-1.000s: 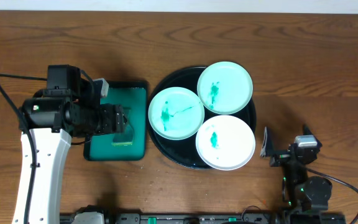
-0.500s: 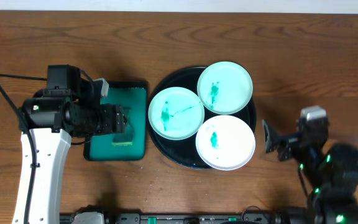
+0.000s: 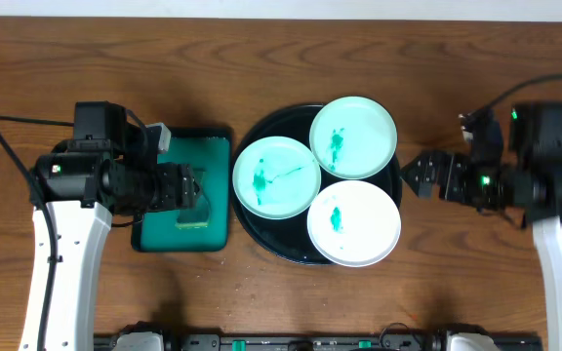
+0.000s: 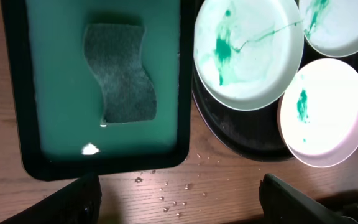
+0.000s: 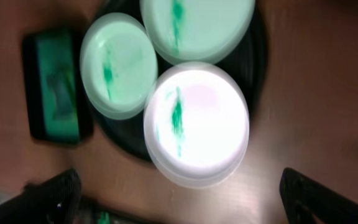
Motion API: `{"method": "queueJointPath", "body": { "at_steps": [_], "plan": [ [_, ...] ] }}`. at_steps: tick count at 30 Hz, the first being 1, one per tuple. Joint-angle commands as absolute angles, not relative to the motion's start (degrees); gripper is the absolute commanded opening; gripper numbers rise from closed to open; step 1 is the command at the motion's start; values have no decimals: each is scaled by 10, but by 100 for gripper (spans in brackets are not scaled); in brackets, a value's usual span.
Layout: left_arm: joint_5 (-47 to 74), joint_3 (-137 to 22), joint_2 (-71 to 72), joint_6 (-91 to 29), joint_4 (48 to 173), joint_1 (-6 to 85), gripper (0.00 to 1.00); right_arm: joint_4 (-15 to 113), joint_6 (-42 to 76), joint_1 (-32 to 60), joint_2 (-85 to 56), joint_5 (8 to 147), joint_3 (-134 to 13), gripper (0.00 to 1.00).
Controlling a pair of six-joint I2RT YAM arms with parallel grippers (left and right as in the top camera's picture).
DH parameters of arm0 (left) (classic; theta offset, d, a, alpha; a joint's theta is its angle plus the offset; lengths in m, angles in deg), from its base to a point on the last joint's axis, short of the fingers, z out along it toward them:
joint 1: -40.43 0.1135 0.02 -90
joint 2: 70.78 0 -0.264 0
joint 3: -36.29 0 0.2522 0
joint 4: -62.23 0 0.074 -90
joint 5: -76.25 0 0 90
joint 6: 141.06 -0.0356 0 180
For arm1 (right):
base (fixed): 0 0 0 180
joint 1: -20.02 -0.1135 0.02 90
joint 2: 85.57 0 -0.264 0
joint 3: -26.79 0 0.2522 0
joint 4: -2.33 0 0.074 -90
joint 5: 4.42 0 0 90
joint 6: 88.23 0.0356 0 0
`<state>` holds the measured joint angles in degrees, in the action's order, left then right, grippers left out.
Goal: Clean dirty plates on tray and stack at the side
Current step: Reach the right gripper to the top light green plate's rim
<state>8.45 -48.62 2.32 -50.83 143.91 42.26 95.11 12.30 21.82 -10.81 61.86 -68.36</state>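
Observation:
I should use my right gripper to grab the rim of the mint-green plate point(image 3: 319, 184) point(image 5: 156, 74) nearest the sponge, next to the gap where it meets the other two plates.
Three small plates lie on the large round black tray point(image 3: 390, 175). A mint-green plate point(image 3: 276, 176) with teal smears is at its left, a second mint-green plate point(image 3: 353, 136) at the back, and a white plate point(image 3: 353, 222) with a teal smear at the front right. They also show in the left wrist view: the smeared mint plate point(image 4: 248, 52) and the white plate point(image 4: 323, 112). My left gripper point(image 3: 195, 193) is open and empty over the teal tray. My right gripper point(image 3: 420, 175) is open and empty, just right of the black tray. The right wrist view is blurred.
A rectangular teal-green tray point(image 3: 185, 187) with a dark rim holds a grey-green sponge point(image 4: 122, 72). Water drops point(image 4: 180, 200) lie on the wooden table in front of it. The left arm point(image 3: 57, 244) stands at the left, the right arm point(image 3: 559, 224) at the right.
My right arm has risen from the front right edge and swung up and back, bringing its gripper level with the black tray's right rim. The left arm and plates have not moved.

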Motion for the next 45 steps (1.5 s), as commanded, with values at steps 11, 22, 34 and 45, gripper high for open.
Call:
{"method": "queueJointPath", "body": {
  "at_steps": [11, 22, 34, 45],
  "plan": [
    [88, -498, 25, -503, 1440, 424, 82, 1009, 74, 214, 43, 641, -723, 99],
    [87, -498, 25, -502, 1433, 424, 82, 948, 73, 213, 46, 642, -723, 99],
    [-12, -498, 25, -398, 1411, 424, 82, 853, 125, 9, 60, 798, -723, 99],
    [-12, -498, 25, -398, 1421, 424, 82, 752, 227, -67, 211, 739, -723, 71]
  ]
}}
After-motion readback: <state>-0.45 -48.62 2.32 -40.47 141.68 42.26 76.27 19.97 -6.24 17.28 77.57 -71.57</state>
